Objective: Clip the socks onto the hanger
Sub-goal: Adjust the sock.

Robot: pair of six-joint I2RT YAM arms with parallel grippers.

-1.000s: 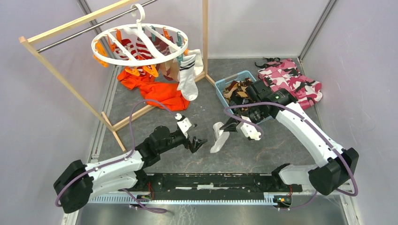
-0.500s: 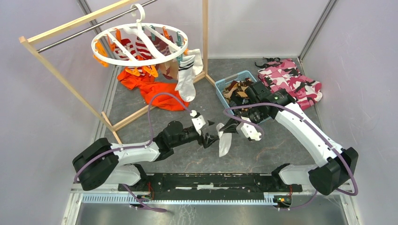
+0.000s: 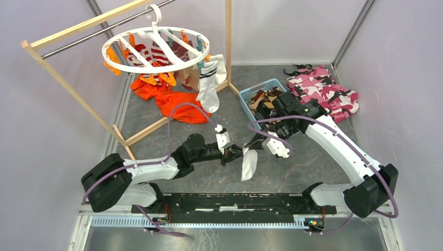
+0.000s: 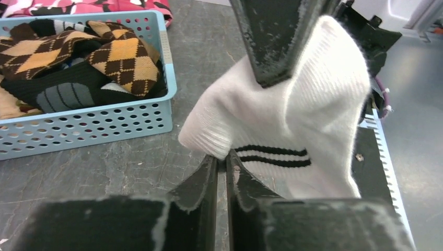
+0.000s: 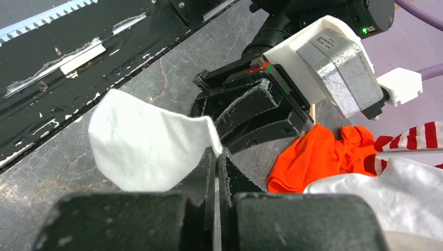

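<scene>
The robot's right gripper is pinching the plain white edge of the sock, away from the black stripes, so it should open and grip the striped part [image 4: 274, 156] while the left gripper holds the sock's cuff.
A white sock [image 3: 248, 162] with two black stripes hangs above the table's middle, held between both arms. My left gripper [image 4: 222, 157] is shut on the sock's [image 4: 308, 110] ribbed cuff corner. My right gripper [image 5: 217, 152] is shut on another edge of the same sock [image 5: 141, 144], and its fingers [image 4: 271, 42] come down from above in the left wrist view. The white round hanger [image 3: 156, 69] hangs from the rack at the back left, with a white striped sock [image 3: 209, 86] and a red-and-white one [image 3: 154, 55] clipped to it.
A blue basket [image 3: 249, 90] holding argyle and dark socks [image 4: 115, 57] sits right of centre. An orange garment [image 3: 180, 104] lies under the hanger, and a pink camouflage cloth [image 3: 324, 91] lies at the back right. The wooden rack [image 3: 68, 89] stands on the left.
My left arm has reached right to the hanging sock and its jaws have closed on the cuff. The right arm has kept hold and barely moved.
</scene>
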